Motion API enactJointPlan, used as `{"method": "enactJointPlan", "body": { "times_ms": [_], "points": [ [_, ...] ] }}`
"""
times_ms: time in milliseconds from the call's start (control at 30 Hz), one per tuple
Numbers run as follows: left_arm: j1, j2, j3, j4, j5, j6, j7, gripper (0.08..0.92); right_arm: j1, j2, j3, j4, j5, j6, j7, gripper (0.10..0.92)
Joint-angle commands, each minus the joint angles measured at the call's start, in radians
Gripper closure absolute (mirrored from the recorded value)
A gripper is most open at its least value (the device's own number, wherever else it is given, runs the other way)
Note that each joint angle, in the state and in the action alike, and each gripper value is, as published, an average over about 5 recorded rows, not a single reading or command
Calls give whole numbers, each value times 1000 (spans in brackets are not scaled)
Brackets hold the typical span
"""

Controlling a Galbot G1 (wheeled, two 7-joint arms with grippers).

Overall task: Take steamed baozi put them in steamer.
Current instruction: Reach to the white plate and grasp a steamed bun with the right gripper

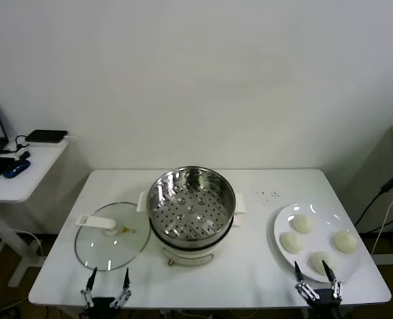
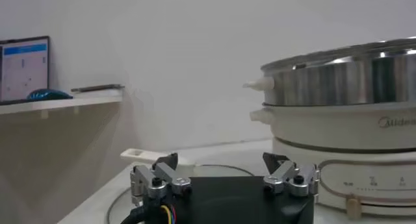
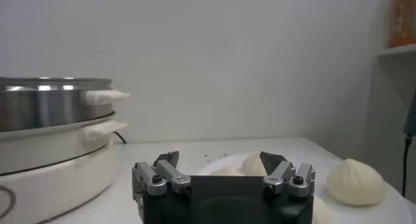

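Note:
The fingers of my right gripper should close on the sides of the baozi point(image 1: 304, 223) point(image 3: 254, 163) at the back of the white plate, the one closest to the small dark specks.
Several cream-white steamed baozi point(image 1: 302, 223) lie on a white plate point(image 1: 282, 220) at the table's right; one baozi point(image 3: 354, 180) shows beside my right gripper in the right wrist view. The shiny perforated steamer point(image 1: 191, 203) stands mid-table on its white cooker base point(image 3: 52, 173), with nothing in it. My right gripper point(image 1: 318, 278) hangs open at the front edge, just before the plate, holding nothing. My left gripper point(image 1: 108, 282) is open at the front left, near the glass lid. Both show empty jaws in their wrist views: right gripper point(image 3: 221, 159), left gripper point(image 2: 221, 159).
A round glass lid point(image 1: 112, 236) with a white handle lies left of the steamer. A white side table point(image 1: 16, 174) with dark devices stands to the far left. Cables hang at the far right point(image 1: 390, 199). Small dark specks point(image 1: 270, 195) dot the table behind the plate.

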Motion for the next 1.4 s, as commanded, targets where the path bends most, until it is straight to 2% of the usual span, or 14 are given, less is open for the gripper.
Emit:
{"method": "enactJointPlan", "body": {
  "times_ms": [33,233,400,567,833,967,1100,1400],
  "points": [
    [-4,3,1,-1,18,-2,1,177,156,-47,105,123,-63,-478,59,203],
    [-5,6,5,5,33,-10,0,177,328,-247,92,149,-128,-780,-21,203],
    [-9,11,8,6,43,-16,0,177,390,-481,38,99,-258,-908,-253,203],
    [-12,18,9,14,56,-25,0,177,402,-730,-1,29,-333,-902,-516,203],
    [-16,23,22,30,80,-35,1,177,549,-970,-177,-135,-438,-714,-754,203],
    [-21,22,29,39,95,-39,1,177,750,-989,-393,-161,-456,-645,-838,203],
    [-16,22,31,44,109,-45,1,177,1098,-926,-737,-222,-469,-635,-876,203],
    [10,11,20,37,130,-47,3,177,1658,-767,-1346,-487,-504,-539,-989,203]
  ]
}}
